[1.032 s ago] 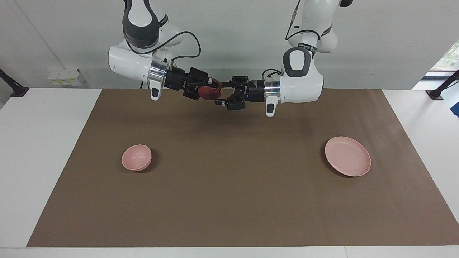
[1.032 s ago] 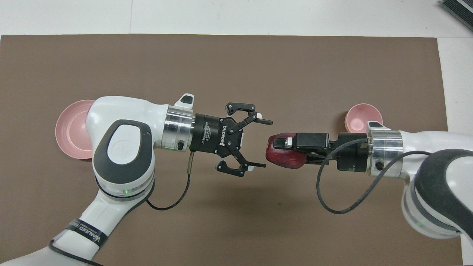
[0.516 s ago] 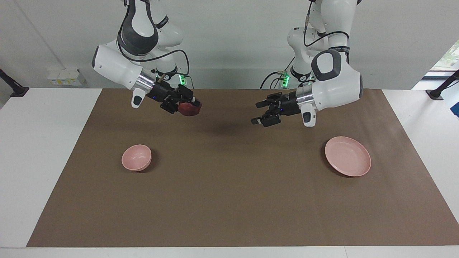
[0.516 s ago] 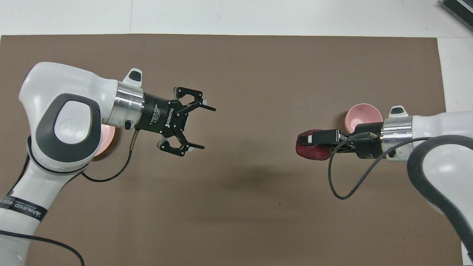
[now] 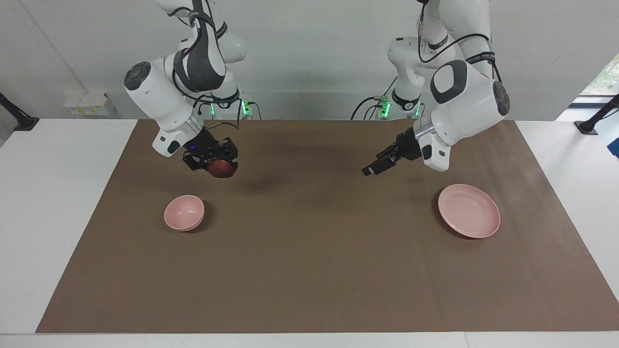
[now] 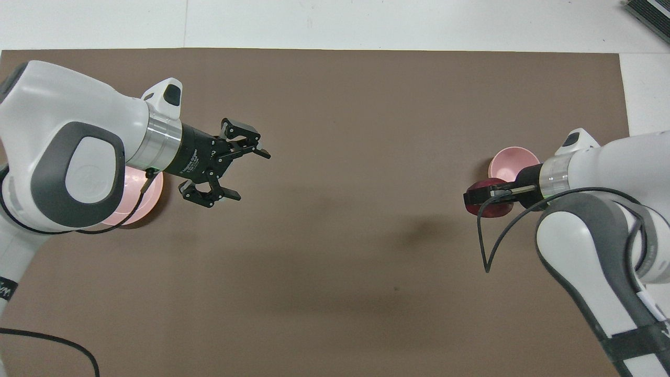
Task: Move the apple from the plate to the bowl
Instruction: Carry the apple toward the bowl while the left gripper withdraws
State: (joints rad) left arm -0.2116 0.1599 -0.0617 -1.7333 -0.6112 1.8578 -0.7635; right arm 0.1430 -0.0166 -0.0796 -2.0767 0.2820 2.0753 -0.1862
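My right gripper is to release the dark red apple inside the rim of the small pink bowl (image 6: pixel 512 166).
The dark red apple (image 5: pixel 223 170) (image 6: pixel 496 210) hangs in the air with my right gripper (image 5: pixel 218 163) (image 6: pixel 469 198) shut on it. It is over the brown mat, just beside the rim of the small pink bowl (image 5: pixel 184 212) (image 6: pixel 514 159). The bowl holds nothing. My left gripper (image 5: pixel 369 170) (image 6: pixel 253 176) is open and holds nothing. It hovers over the mat beside the flat pink plate (image 5: pixel 469 210) (image 6: pixel 123 212). The plate is bare, and in the overhead view the left arm covers most of it.
A brown mat (image 5: pixel 309 270) covers most of the white table (image 5: pixel 53 203). A white box (image 5: pixel 89 103) sits by the wall near the right arm's end. A dark object (image 6: pixel 649 13) lies at a table corner farthest from the robots.
The two grippers have drawn apart from the middle. My right gripper has carried the apple down toward the bowl. My left gripper, still open, has pulled back toward the plate.
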